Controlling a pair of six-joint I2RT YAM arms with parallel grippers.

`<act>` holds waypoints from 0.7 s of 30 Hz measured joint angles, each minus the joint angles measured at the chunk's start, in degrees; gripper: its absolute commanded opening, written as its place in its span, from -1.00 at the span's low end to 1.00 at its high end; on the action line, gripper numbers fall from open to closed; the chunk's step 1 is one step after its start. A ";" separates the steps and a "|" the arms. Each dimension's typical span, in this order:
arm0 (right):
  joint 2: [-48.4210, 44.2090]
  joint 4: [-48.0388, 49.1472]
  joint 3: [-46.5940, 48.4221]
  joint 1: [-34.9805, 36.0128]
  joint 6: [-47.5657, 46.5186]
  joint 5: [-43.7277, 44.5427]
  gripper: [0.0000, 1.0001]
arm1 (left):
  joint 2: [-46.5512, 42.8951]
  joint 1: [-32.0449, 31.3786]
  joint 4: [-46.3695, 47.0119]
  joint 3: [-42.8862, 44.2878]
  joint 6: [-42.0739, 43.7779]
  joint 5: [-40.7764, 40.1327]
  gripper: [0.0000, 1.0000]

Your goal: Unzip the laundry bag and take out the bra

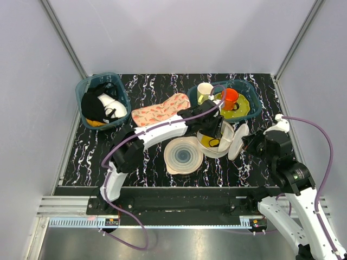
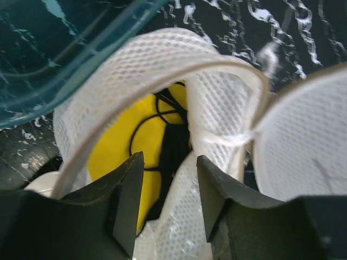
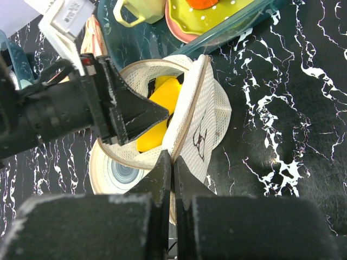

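Note:
I will shift my left gripper's open fingers before closing them, as the laundry bag's mesh side is between them beside the bra, and take only the bra's black strap [image 2: 173,142].
The white mesh laundry bag [image 1: 226,142] lies unzipped in the middle of the table, its lid with the black drawing [image 3: 199,142] folded up and to the right. Inside shows the yellow bra [image 2: 116,146] with its thin black strap, also visible from above [image 1: 208,142] and in the right wrist view [image 3: 160,100]. My left gripper [image 2: 169,162] reaches into the bag's mouth; its jaws stand apart, with mesh and the bra's dark edge between them. My right gripper [image 3: 172,160] is shut on the rim of the bag's lid [image 3: 191,103], holding it up.
A pale disc with concentric rings [image 1: 184,156] lies just left of the bag. Behind it a teal bin [image 1: 254,108] holds an orange cup [image 1: 230,97], a cream cup [image 1: 205,90] and a yellow plate. A pink carrot-patterned cloth [image 1: 160,111] and a second teal bin of clothes [image 1: 103,103] sit at the left.

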 measured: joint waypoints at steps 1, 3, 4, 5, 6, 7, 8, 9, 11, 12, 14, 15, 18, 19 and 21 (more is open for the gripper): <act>-0.09 0.00 0.00 0.00 -0.02 0.02 -1.00 | 0.52 0.00 0.50 0.00 0.15 -0.94 -0.17; -0.20 -0.04 0.00 0.00 -0.02 0.04 -1.00 | 1.95 0.00 1.18 0.00 0.59 -2.95 -0.17; -0.26 -0.15 0.00 0.00 -0.02 0.09 -1.00 | 2.60 0.00 1.25 0.00 0.74 -3.74 -0.14; -0.35 -0.35 0.00 0.00 -0.04 0.13 -1.00 | 3.39 0.00 1.57 -0.39 0.81 -4.70 -0.08; -0.37 -0.37 0.00 0.00 -0.04 0.15 -1.00 | 3.72 0.00 1.79 -0.98 0.85 -5.25 0.01; -0.44 -0.44 0.02 0.00 -0.04 0.17 -1.00 | 3.76 0.00 2.34 -2.16 0.85 -5.88 0.36; -0.50 -0.48 0.02 0.00 -0.04 0.20 -1.00 | 3.76 0.00 2.47 -3.13 1.05 -6.27 0.52; -0.61 -0.48 0.02 0.00 -0.07 0.20 -1.00 | 3.80 -0.07 2.62 -4.07 0.98 -6.84 0.64; -0.90 -0.48 0.02 0.00 -0.04 0.20 -1.00 | 4.31 -0.28 2.82 -4.76 1.42 -8.28 0.78; -1.01 -0.48 0.02 0.00 -0.04 0.20 -1.00 | 4.48 -0.48 3.34 -5.16 1.33 -9.31 0.77; -1.03 -0.48 0.02 0.00 -0.04 0.20 -1.00 | 4.57 -1.14 4.59 -5.90 1.42 -11.26 0.49; -1.01 -0.48 0.02 0.00 -0.04 0.20 -1.00 | 4.57 -1.49 4.96 -6.05 1.44 -12.11 0.34; -0.85 -0.44 0.02 0.00 -0.04 0.17 -1.00 | 5.35 -2.64 5.62 -6.01 1.84 -14.10 -0.42; -0.72 -0.39 0.02 0.00 -0.04 0.17 -1.00 | 5.86 -2.93 5.64 -5.90 1.81 -14.56 -0.63; -0.35 -0.37 0.02 0.00 -0.04 0.17 -1.00 | 6.67 -3.41 5.60 -5.84 1.75 -15.45 -1.00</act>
